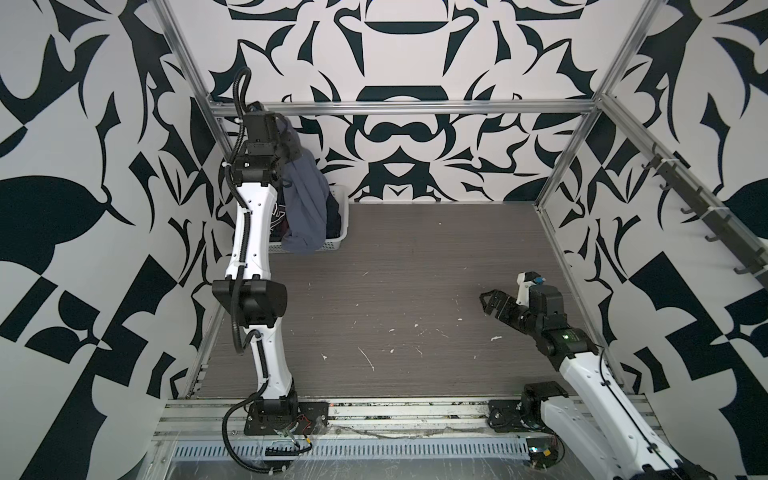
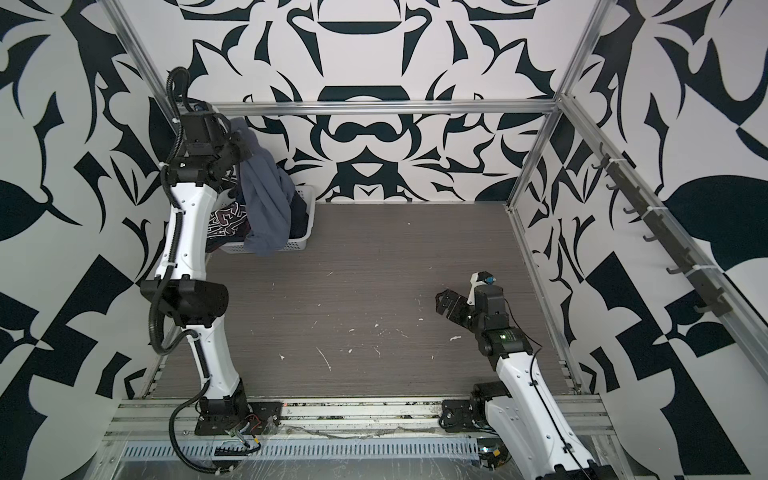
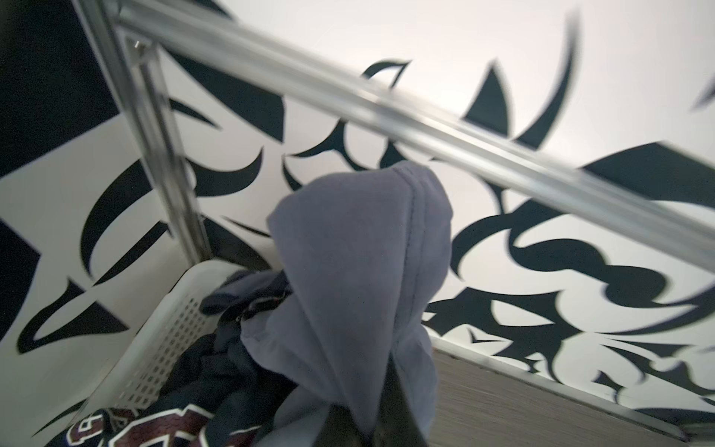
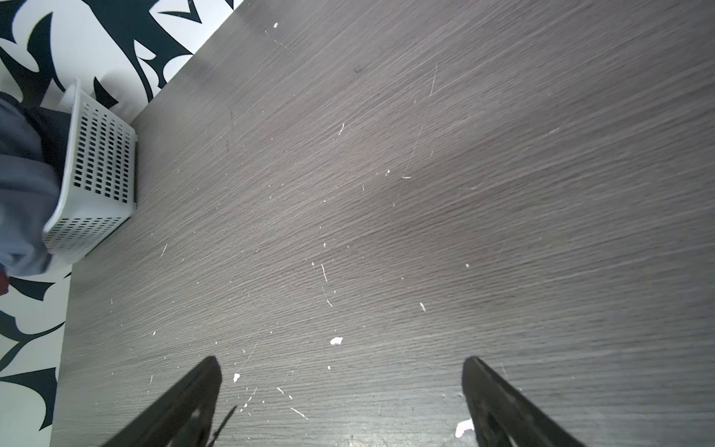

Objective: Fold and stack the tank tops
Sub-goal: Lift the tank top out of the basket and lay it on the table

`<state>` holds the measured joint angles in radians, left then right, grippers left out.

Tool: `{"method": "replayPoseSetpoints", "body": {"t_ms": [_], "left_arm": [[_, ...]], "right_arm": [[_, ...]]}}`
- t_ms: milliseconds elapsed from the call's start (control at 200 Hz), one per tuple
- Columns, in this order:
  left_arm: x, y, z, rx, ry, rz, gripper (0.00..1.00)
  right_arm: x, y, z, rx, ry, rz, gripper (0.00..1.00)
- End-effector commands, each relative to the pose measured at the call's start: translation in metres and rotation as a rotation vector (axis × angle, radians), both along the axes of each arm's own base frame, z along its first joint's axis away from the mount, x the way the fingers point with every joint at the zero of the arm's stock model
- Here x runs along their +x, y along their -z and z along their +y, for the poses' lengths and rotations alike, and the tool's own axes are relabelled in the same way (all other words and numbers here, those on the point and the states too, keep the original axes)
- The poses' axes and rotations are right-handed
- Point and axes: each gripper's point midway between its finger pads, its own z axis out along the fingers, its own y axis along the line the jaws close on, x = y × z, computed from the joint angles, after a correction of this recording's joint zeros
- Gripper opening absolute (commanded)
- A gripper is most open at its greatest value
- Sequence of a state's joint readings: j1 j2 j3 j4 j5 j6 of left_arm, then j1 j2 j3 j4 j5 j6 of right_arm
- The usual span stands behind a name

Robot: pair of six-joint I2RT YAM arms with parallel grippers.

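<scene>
I should use my left gripper to set the slate grey-blue tank top down on the bare middle of the table (image 1: 406, 296). The top now drapes over the basket's front rim.
My left gripper (image 1: 290, 143) is raised above the back left corner and shut on the slate grey-blue tank top (image 1: 307, 208). In the left wrist view its dark fingers (image 3: 398, 406) pinch a fold of that cloth (image 3: 356, 271). The top hangs down in both top views (image 2: 266, 208) and drapes over the front rim of the white basket (image 1: 338, 195). The dark navy tank top (image 2: 226, 224) with red and white lettering (image 3: 154, 425) lies crumpled inside the basket (image 3: 170, 329). My right gripper (image 1: 484, 305) hovers low over the table's right side, open and empty (image 4: 340, 362).
Aluminium frame posts and a cross rail (image 1: 399, 109) stand close behind the raised left gripper. A dark hook rail (image 1: 702, 212) runs along the right wall. The scratched wood-grain table (image 1: 395, 291) stretches between the basket (image 4: 100, 162) and the right arm.
</scene>
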<state>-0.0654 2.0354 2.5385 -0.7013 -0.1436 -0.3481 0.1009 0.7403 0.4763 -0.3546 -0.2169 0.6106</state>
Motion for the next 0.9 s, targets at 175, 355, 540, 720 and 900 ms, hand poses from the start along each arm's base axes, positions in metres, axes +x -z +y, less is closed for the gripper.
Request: {"method": "replayPoseSetpoints", "body": {"t_ms": [175, 355, 540, 720, 900], "left_arm": [[-0.085, -0.137, -0.058, -0.034, 0.149, -0.33, 0.0], [-0.119, -0.16, -0.11, -0.103, 0.32, -0.38, 0.0], [-0.175, -0.191, -0.188, -0.144, 0.526, -0.47, 0.0], [-0.226, -0.21, -0.252, -0.143, 0.664, -0.55, 0.0], [-0.227, -0.183, -0.274, -0.148, 0.661, -0.465, 0.0]], "right_arm": [[0.008, -0.035, 0.004, 0.022, -0.012, -0.091, 1.0], [0.005, -0.042, 0.004, 0.015, -0.016, -0.103, 1.0], [0.005, -0.057, 0.002, 0.005, -0.014, -0.131, 0.99], [0.006, -0.082, 0.001, -0.014, -0.018, -0.183, 0.99], [0.004, -0.106, -0.003, -0.043, -0.019, -0.228, 1.0]]}}
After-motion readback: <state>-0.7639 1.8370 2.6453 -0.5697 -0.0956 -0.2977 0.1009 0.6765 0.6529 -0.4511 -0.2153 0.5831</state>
